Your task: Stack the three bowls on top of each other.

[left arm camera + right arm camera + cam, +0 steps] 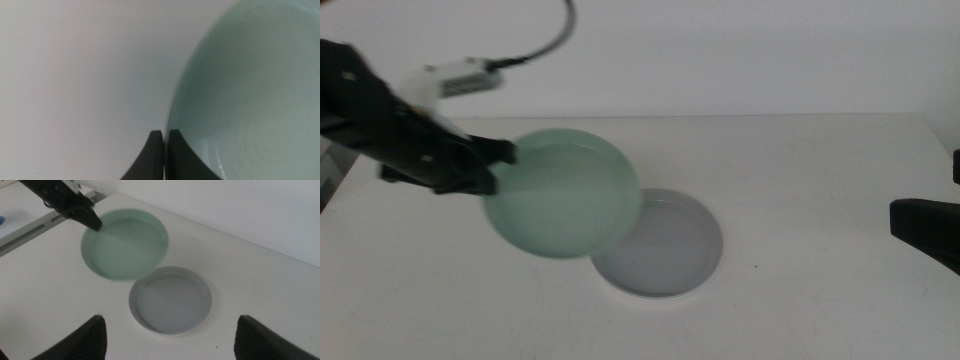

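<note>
I should release the mint green bowl from my left gripper inside the grey bowl (656, 242), nested flush within its rim. The mint green bowl is held tilted above the table.
My left gripper (503, 158) is shut on the far-left rim of the mint green bowl (565, 195) and holds it, tilted and blurred, above the table. The rim sits between its jaws in the left wrist view (164, 150), with the bowl (250, 90) beside them. The green bowl overlaps the left edge of the grey bowl (665, 255), which rests on the table. In the right wrist view the grey bowl (170, 300) has a pale outer rim, and the green bowl (125, 242) hangs behind it. No separate white bowl shows. My right gripper (172, 345) is open and waits at the right edge (925, 230).
The white table (800, 170) reaches to a pale back wall. A black cable (555, 35) loops above the left arm. The table's left edge (30, 227) and a darker strip lie past the left arm.
</note>
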Tool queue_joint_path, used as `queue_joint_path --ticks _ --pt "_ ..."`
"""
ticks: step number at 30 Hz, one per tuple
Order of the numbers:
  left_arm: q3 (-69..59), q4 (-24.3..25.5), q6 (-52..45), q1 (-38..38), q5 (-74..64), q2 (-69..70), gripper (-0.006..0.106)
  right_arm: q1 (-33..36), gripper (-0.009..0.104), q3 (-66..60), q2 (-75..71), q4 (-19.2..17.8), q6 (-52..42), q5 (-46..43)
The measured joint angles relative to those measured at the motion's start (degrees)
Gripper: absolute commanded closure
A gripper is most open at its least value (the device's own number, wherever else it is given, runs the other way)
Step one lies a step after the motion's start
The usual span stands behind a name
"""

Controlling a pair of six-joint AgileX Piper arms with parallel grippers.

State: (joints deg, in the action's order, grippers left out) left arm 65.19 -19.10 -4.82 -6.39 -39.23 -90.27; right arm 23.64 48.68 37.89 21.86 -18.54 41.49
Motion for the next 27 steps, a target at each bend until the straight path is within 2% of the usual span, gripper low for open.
queue_joint_path --ticks 4,9,20,22,24,27 --pt "0.0 -0.1 1.7 -7.2 2.3 -2.7 0.100 0.0 0.031 0.0 0.0 0.0 0.0 0.0" --pt "0.0 -0.6 2.9 -12.6 6.4 -6.8 0.100 0.0 0.031 0.0 0.0 0.0 0.0 0.0" --pt "0.0 -3.1 2.9 -16.0 16.2 -13.6 0.099 0.0 0.031 0.0 0.0 0.0 0.0 0.0" --pt "0.0 -3.3 2.9 -16.0 16.8 -13.9 0.092 0.0 0.031 0.0 0.0 0.0 0.0 0.0" --pt "0.0 -3.3 2.9 -16.0 17.0 -14.0 0.079 0.0 0.031 0.0 0.0 0.0 0.0 0.0" --pt "0.0 -3.3 2.8 -16.0 17.0 -14.0 0.047 0.0 0.031 0.0 0.0 0.0 0.0 0.0"
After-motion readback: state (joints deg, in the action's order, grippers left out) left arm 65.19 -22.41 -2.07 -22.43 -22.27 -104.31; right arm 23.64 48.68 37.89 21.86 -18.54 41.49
